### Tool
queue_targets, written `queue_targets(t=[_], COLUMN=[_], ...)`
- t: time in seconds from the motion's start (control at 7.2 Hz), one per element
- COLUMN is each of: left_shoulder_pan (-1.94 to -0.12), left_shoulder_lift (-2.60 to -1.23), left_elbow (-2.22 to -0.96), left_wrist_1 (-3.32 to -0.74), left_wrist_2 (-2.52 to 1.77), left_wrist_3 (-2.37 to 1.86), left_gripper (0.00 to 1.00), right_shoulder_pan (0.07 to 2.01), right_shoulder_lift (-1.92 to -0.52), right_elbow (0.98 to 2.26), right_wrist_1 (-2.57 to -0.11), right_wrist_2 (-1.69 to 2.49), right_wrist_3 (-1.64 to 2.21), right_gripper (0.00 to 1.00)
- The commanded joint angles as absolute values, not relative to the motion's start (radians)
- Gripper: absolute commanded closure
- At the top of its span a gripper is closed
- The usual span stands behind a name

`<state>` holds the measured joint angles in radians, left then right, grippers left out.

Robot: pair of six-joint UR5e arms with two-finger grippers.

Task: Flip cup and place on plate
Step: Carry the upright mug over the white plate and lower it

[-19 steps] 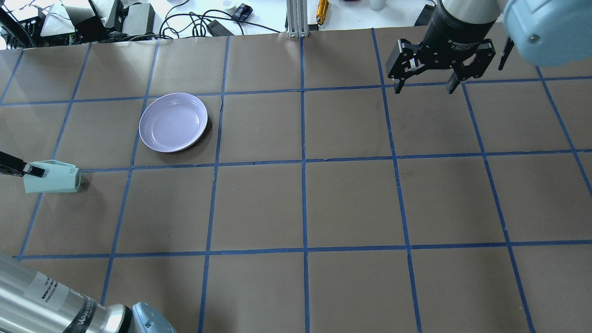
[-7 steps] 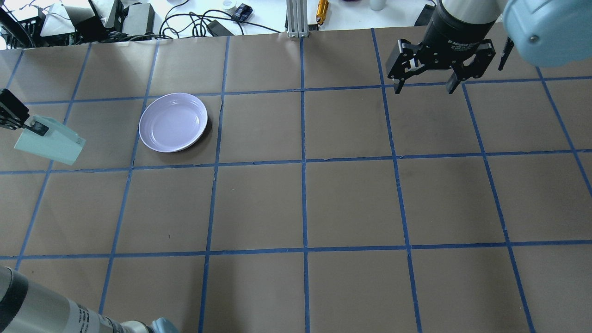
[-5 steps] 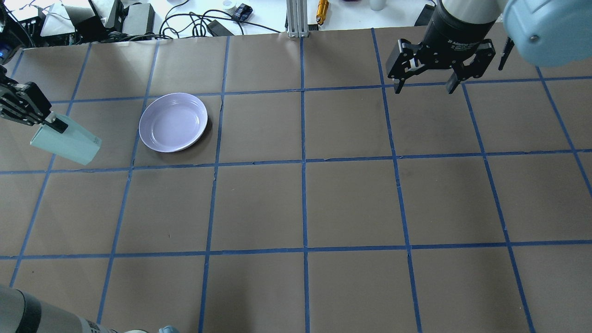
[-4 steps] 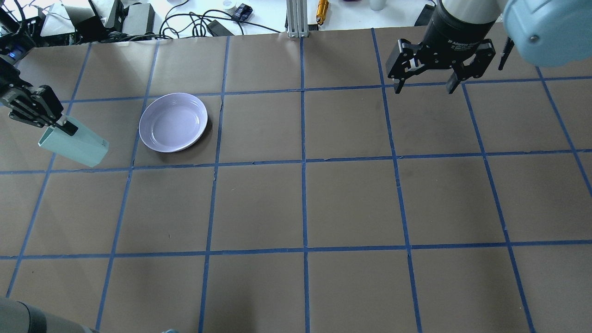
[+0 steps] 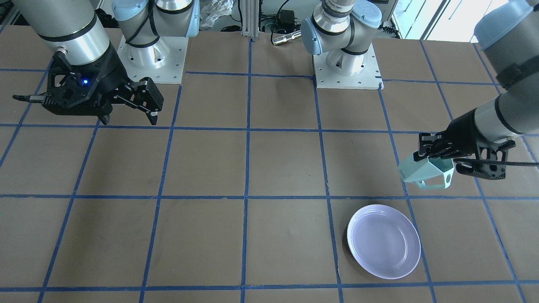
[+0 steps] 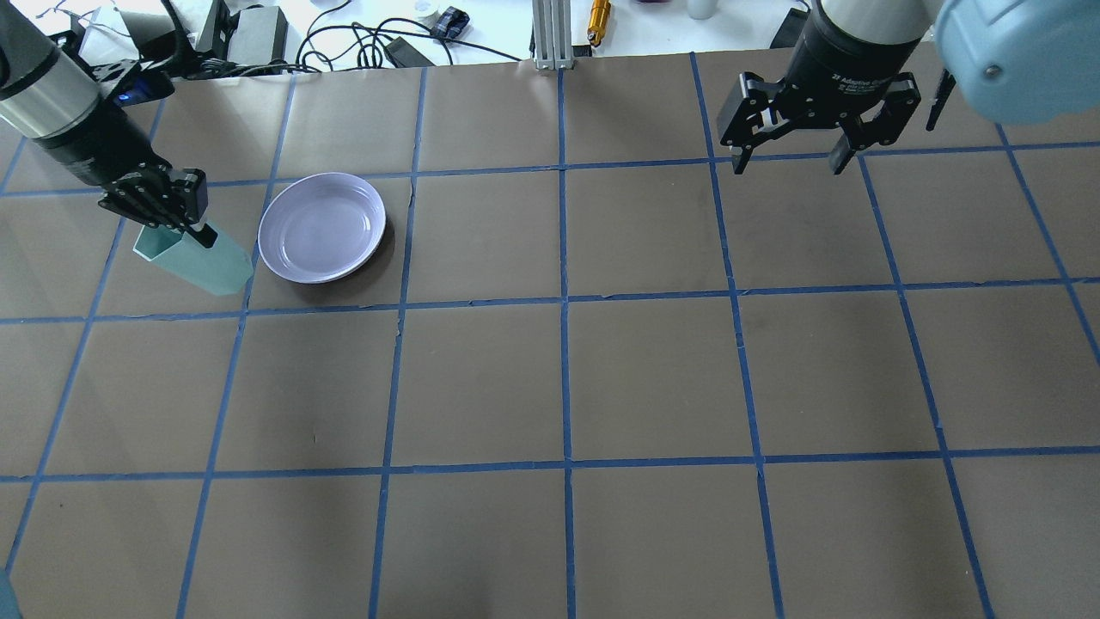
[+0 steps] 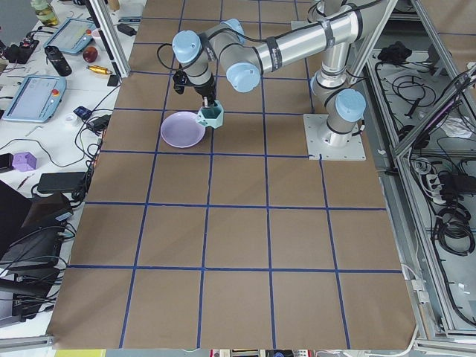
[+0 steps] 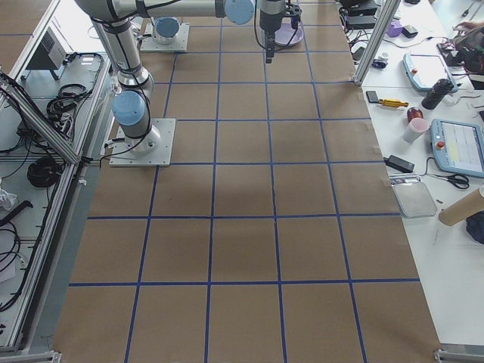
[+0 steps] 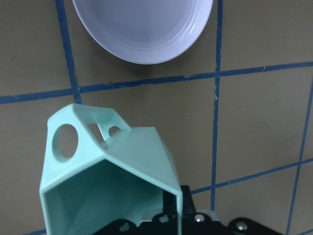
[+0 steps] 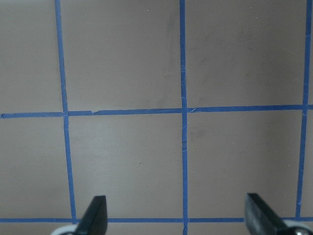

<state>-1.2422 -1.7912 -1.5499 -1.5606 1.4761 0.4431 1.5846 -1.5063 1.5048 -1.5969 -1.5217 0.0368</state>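
Observation:
My left gripper is holding the pale mint-green cup. It will let go of it on the lavender plate (image 5: 382,235) (image 9: 145,7), a little toward the arm bases from the plate's middle.
My left gripper (image 6: 187,230) is shut on one wall of the pale mint-green cup (image 6: 196,263) at its open mouth. It holds the cup tilted in the air, just left of the lavender plate (image 6: 322,226) in the overhead view. In the front-facing view the cup (image 5: 425,171) has its base to the left and its handle underneath, beyond the plate (image 5: 384,241). The left wrist view looks into the cup (image 9: 112,171), with the plate (image 9: 142,24) ahead. My right gripper (image 6: 791,159) is open and empty, far off at the back right.
The table (image 6: 567,378) is brown paper with a grid of blue tape. Cables and boxes (image 6: 215,34) lie beyond its far edge. The arm bases (image 5: 345,63) stand at the robot's side of the table.
My left gripper has lifted the cup off the table and carried it right and farther back, to beside the plate, tilting it. The right arm has not moved.

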Motion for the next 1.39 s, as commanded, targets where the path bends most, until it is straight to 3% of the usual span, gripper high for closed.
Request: queue_targets(t=[0.0,1.25], left_shoulder_pan=[-1.345,-1.463], left_shoulder_lift=[-1.824,-2.034], left_elbow=[-1.571,-1.557], left_wrist_1=[-1.418,-1.149], left_wrist_2=[1.561,1.654], left_wrist_3=[0.436,0.62], left_gripper=[1.0,1.0], right_shoulder_pan=[1.585,1.585], right_shoulder_lift=[-1.506,-1.506], right_elbow=[1.505,1.505], right_wrist_1=[-1.597,-1.597], right_wrist_2=[-1.522,-1.522], right_wrist_3=[0.037,0.037], right_gripper=[0.0,0.0])
